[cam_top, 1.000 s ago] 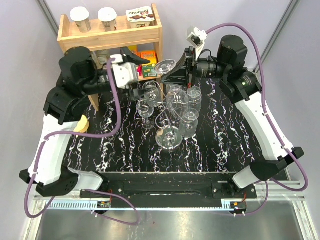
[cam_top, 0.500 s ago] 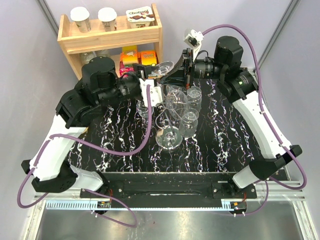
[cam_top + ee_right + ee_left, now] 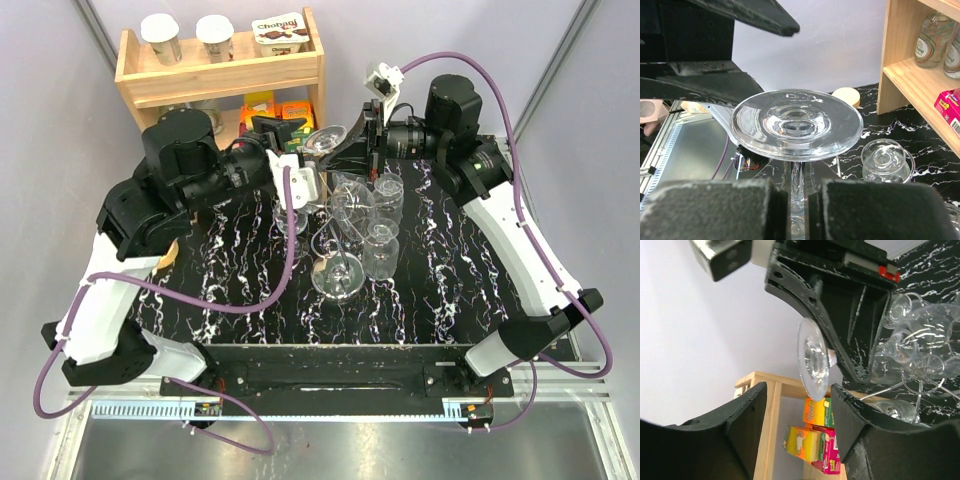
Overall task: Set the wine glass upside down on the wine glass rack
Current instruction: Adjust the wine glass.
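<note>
The wine glass's stem is held by my right gripper close under the foot, so next my left gripper steadies the foot while my right gripper takes hold of the stem again lower down [image 3: 797,194].
The wine glass [image 3: 796,122] is upside down, foot up, with my right gripper [image 3: 797,192] shut on its stem just under the foot. In the top view, the glass's foot [image 3: 326,139] hovers behind the wine glass rack [image 3: 334,238], a silver wire stand that carries several other glasses. My left gripper [image 3: 799,390] is open. The lower rim of the foot [image 3: 813,362] sits at the mouth of its jaws, close to the right finger [image 3: 865,430] and apart from the left one. From above, the left gripper [image 3: 293,150] is just left of the foot, and the right gripper [image 3: 352,150] is just right of it.
A wooden shelf [image 3: 220,65] stands at the back left with yogurt cups on top and coloured boxes [image 3: 282,112] inside, right behind the left gripper. Bottles [image 3: 932,35] stand on a shelf board. A pale round object [image 3: 165,254] lies at the table's left edge.
My left arm swung in from the left until its jaws reached the glass's foot, and the jaws narrowed. The right gripper and the glass stayed almost still.
</note>
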`<state>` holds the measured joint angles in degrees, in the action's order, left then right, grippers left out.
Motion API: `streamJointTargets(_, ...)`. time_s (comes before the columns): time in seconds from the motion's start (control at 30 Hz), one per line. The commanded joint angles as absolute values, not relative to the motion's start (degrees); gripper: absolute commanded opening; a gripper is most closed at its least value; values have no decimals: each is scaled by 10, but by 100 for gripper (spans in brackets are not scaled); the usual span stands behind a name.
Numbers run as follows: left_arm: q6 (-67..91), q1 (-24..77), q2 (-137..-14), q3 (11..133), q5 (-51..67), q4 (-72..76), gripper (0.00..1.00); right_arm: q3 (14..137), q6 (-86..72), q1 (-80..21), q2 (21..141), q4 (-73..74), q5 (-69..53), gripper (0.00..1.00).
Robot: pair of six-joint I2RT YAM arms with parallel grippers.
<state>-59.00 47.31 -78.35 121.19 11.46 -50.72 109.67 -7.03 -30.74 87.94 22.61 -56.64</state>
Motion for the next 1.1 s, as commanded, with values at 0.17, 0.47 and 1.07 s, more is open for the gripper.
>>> streamJointTargets(0.17,-618,475,-795,1219,96,-479,53,1107,-73,-308,864,202,-584,0)
streamJointTargets(0.47,-645,498,-808,1205,61,-467,37,1109,-102,-308,870,179,-595,0)
streamJointTargets(1.07,-650,523,-812,1221,11,-438,0,1096,-111,-308,863,173,-595,20)
